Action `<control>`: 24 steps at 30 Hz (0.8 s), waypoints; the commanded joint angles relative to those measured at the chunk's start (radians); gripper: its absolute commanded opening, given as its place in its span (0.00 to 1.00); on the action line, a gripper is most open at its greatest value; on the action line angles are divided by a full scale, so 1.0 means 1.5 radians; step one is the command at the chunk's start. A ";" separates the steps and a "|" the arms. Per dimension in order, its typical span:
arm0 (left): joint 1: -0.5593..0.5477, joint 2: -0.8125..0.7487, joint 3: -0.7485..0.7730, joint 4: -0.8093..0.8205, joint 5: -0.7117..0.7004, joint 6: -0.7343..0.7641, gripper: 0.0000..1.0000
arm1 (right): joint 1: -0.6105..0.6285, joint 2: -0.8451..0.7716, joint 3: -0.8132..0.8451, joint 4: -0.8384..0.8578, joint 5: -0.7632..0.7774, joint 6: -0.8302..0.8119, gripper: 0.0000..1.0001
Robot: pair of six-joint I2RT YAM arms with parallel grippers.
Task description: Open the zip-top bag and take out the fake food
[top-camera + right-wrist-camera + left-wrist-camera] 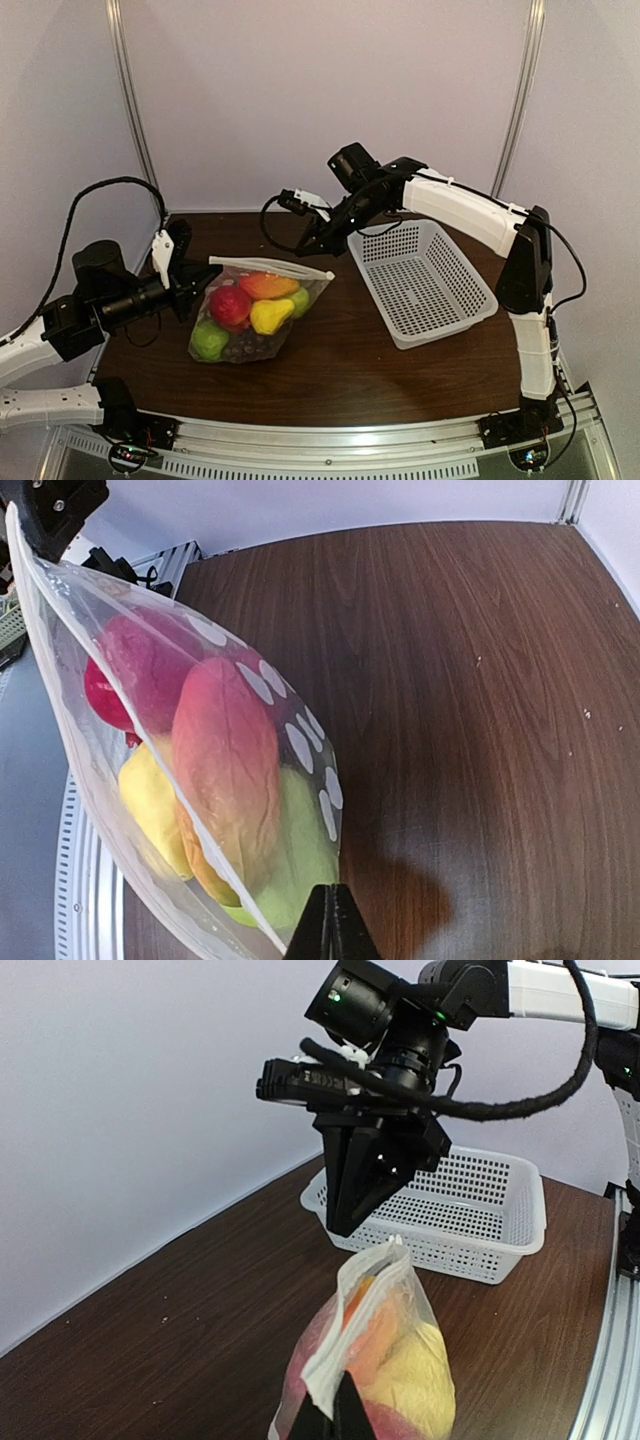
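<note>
My right gripper's fingers are shut next to the loose end of the bag's zip strip. I should open them and pinch the zip strip (298, 270) before spreading the bag.
The zip-top bag (262, 318) stands on the brown table, clear with white dots, its zip strip stretched level. Inside is the fake food: a red apple (230, 305), a yellow pear (268, 315), an orange-red fruit (268, 286), a green apple (209, 340) and dark grapes (250, 346). My left gripper (198, 280) is shut on the strip's left end, as the left wrist view (340, 1400) shows. My right gripper (303, 247) is shut but empty, just behind the right end. In the right wrist view (333, 900) the dotted bag wall (300, 750) runs past its tips. The mouth gapes slightly.
A white perforated basket (425, 285) stands to the right of the bag, under my right arm; it also shows in the left wrist view (500, 1215). Grey walls close off the back and sides. A metal rail (350, 440) runs along the near table edge.
</note>
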 commanded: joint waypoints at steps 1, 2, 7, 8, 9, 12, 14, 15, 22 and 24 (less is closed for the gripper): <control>0.004 -0.016 -0.007 0.032 -0.013 -0.007 0.00 | 0.000 0.000 0.020 0.013 0.018 -0.004 0.27; 0.004 -0.017 -0.007 0.033 -0.013 -0.007 0.00 | 0.000 0.002 0.020 0.003 0.014 -0.013 0.38; 0.004 -0.020 -0.009 0.032 -0.011 -0.006 0.00 | 0.004 0.010 0.009 -0.018 -0.028 -0.033 0.54; 0.004 -0.020 -0.009 0.032 -0.011 -0.006 0.00 | 0.007 0.012 0.006 -0.014 -0.023 -0.031 0.54; 0.004 -0.021 -0.009 0.032 -0.010 -0.005 0.00 | 0.009 0.015 0.005 -0.009 -0.017 -0.029 0.54; 0.004 -0.022 -0.010 0.031 -0.012 -0.005 0.00 | 0.012 0.029 0.009 0.002 -0.010 -0.020 0.54; 0.004 -0.022 -0.010 0.030 -0.014 -0.004 0.00 | 0.014 0.045 0.023 -0.008 -0.015 -0.025 0.53; 0.004 -0.022 -0.010 0.029 -0.015 -0.004 0.00 | 0.015 0.053 0.032 -0.016 -0.018 -0.031 0.52; 0.004 -0.031 -0.014 0.018 -0.030 -0.012 0.00 | 0.015 0.062 0.047 -0.022 -0.020 -0.031 0.13; 0.004 -0.035 -0.017 0.014 -0.039 -0.015 0.00 | 0.015 0.054 0.052 -0.012 -0.015 -0.022 0.00</control>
